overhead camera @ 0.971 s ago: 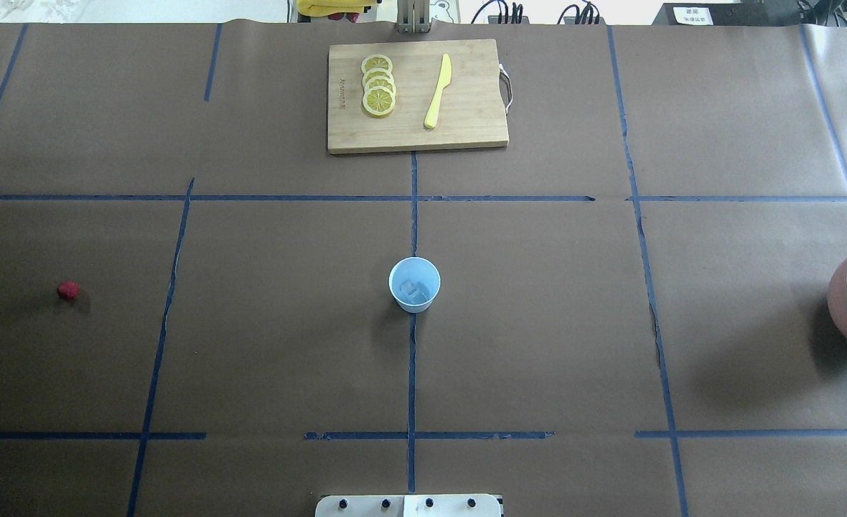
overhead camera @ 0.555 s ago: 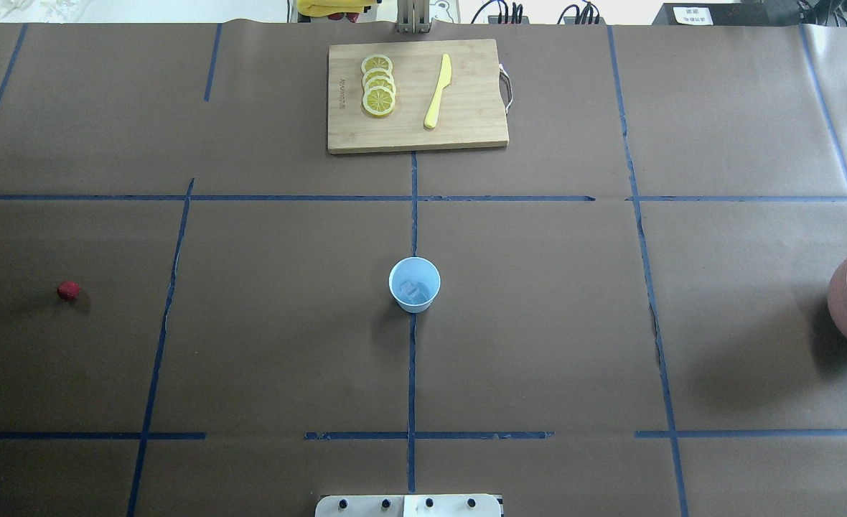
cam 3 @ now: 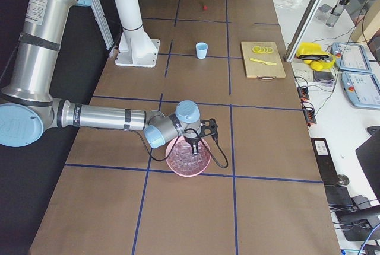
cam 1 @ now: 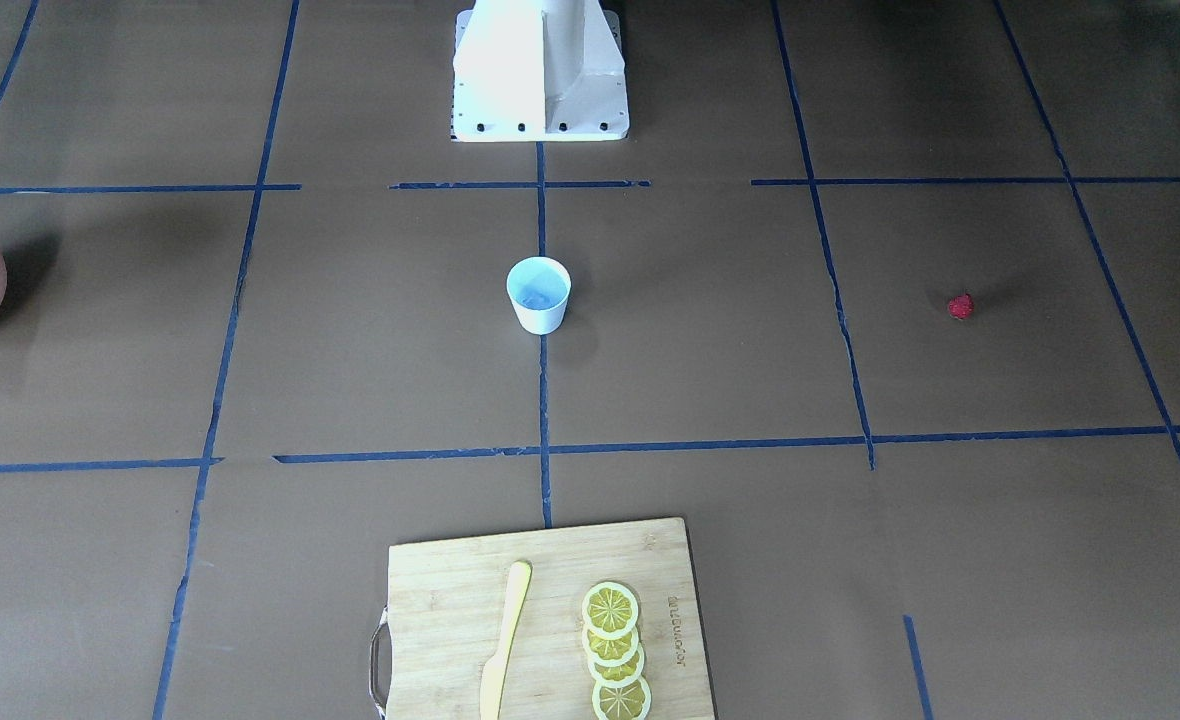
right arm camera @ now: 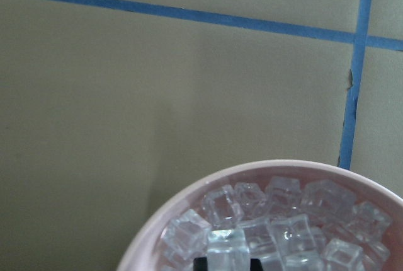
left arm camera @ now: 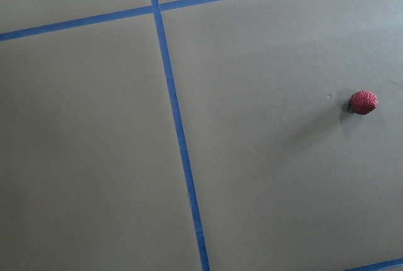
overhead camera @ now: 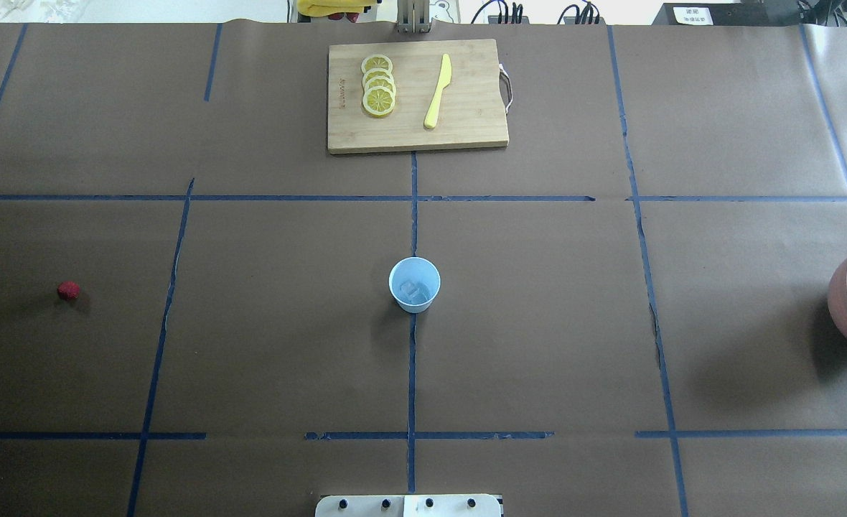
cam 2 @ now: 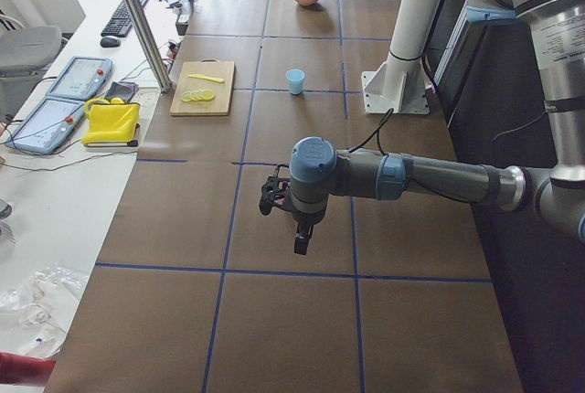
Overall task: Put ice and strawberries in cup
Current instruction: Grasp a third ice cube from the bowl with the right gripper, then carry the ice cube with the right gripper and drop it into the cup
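Note:
Next, my right gripper will carry the ice cube to the white cup [cam 1: 537, 295] and let go of it at the cup's opening, above the ice at the cup's light blue bottom.
The white cup [overhead camera: 414, 285] with a light blue inside stands at the table's middle, with two ice cubes [overhead camera: 413, 291] in it; it also shows in the front view [cam 1: 538, 293]. The red strawberry [overhead camera: 68, 290] lies alone at the far left and shows in the left wrist view [left arm camera: 363, 102]. My right gripper [right arm camera: 227, 265] is down in the pinkish bowl [right arm camera: 189, 189], its dark fingertips [right arm camera: 200, 263] closed on both sides of an ice cube [right arm camera: 227, 246]. My left gripper [cam 2: 299, 245] hangs above the table; I cannot tell if it is open or shut.
The bowl [overhead camera: 841, 301] full of ice sits at the table's right edge. A wooden cutting board [overhead camera: 466, 129] at the back centre carries lemon slices [overhead camera: 378, 86] and a yellow knife [overhead camera: 438, 92]. Blue tape lines cross the brown table cover.
The bit of my right gripper seen over the bowl at the overhead view's right edge has shifted slightly toward the back. Cup and strawberry have not moved.

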Controlling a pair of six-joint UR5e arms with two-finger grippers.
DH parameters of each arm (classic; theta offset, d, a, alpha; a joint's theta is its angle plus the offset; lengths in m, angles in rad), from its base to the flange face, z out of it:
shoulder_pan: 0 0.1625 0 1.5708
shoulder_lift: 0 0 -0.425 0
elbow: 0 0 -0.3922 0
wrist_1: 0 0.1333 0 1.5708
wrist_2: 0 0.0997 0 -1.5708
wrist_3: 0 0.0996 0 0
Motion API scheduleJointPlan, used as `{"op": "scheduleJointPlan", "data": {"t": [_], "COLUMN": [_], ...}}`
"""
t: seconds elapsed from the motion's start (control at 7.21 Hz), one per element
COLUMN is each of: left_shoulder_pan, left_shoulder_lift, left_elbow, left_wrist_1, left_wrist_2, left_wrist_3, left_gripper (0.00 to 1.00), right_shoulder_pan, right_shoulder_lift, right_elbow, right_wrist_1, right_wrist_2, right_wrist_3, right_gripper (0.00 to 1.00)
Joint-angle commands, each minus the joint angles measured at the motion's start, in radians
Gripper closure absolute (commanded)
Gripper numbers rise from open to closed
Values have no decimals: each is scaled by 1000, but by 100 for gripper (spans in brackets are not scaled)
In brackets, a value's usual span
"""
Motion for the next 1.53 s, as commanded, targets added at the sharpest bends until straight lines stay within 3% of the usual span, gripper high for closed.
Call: {"op": "scheduleJointPlan", "data": {"t": [0.0,0.28,0.56,0.69,0.83,0.97,1.25,1.39], "left_shoulder_pan": [0,0,0,0,0,0,0,0], "left_shoulder_lift": [0,0,0,0,0,0,0,0], "left_elbow": [1,6,10,11,12,12,14,14], "left_wrist_1": [0,2,2,3,3,3,3,3], "left_wrist_2": [0,0,0,0,0,0,0,0], "left_wrist_3": [0,0,0,0,0,0,0,0], "left_gripper": [0,0,0,0,0,0,0,0], "right_shoulder_pan": [-32,-169,-382,-502,-623,-702,-774,-781], "right_shoulder_lift": [81,219,362,474,642,788,984,1001], "right_elbow": [187,246,268,266,253,204,8,-10], "right_wrist_1": [-196,-217,-224,-298,-449,-543,-546,-543], "right_wrist_2": [5,-35,-194,-287,-397,-485,-573,-584], "right_wrist_3": [187,531,827,947,1035,1127,1238,1248], "right_gripper": [100,100,100,100,100,100,100,100]}}
